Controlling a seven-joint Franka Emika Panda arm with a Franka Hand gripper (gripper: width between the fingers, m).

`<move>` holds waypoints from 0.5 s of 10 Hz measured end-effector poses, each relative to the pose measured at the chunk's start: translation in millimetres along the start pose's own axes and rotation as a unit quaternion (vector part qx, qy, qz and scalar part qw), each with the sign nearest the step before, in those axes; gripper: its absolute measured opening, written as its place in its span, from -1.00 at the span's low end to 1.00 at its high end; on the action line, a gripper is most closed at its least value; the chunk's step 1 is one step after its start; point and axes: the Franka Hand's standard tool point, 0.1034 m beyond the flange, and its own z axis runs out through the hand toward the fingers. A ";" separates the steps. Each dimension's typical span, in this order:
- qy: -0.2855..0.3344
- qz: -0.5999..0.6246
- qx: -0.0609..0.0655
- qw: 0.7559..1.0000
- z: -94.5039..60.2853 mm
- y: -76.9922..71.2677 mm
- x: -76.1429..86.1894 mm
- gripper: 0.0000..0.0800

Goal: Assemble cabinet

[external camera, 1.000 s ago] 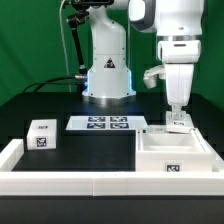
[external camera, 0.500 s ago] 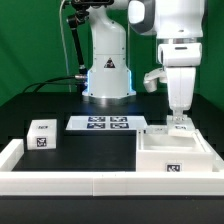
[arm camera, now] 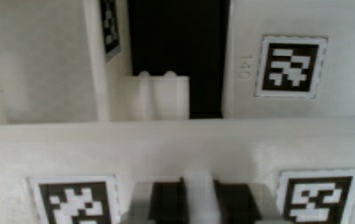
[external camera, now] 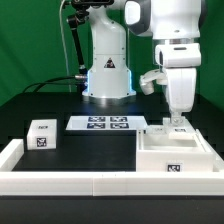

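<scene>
The robot's gripper should release the thin white panel in the large white box body [external camera: 188, 142], at the side of the box body nearest the robot's base.
The cabinet's large white box body [external camera: 175, 152] lies at the exterior view's right, with a tag on its front wall. My gripper [external camera: 176, 121] stands straight down over the body's far edge. Its dark fingers close on a thin white panel [external camera: 171, 128] there. In the wrist view the gripper [arm camera: 200, 205] has a narrow white strip of that panel [arm camera: 200, 190] between its two fingers [arm camera: 165, 203]. White tagged walls [arm camera: 192, 148] lie around and beyond it. A smaller white panel block [external camera: 40, 134] with tags sits apart at the exterior view's left.
The marker board [external camera: 103, 123] lies flat in the middle, in front of the robot's base [external camera: 108, 75]. A low white border rail [external camera: 70, 183] runs along the front and up the left side. Black table surface [external camera: 90, 150] lies between the block and the body.
The arm has shifted slightly toward the exterior camera. The gripper stays at the body's far edge. Apart from the held panel, the parts have not moved.
</scene>
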 end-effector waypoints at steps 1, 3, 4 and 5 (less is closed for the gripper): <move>0.001 0.002 -0.002 1.000 0.1 -0.2 0.3 -0.83; -0.005 0.024 0.006 1.000 -0.3 1.3 4.6 -0.83; -0.007 0.028 0.009 1.000 -0.5 7.8 4.6 -0.83; -0.011 0.031 0.012 0.999 -1.0 16.7 4.0 -0.83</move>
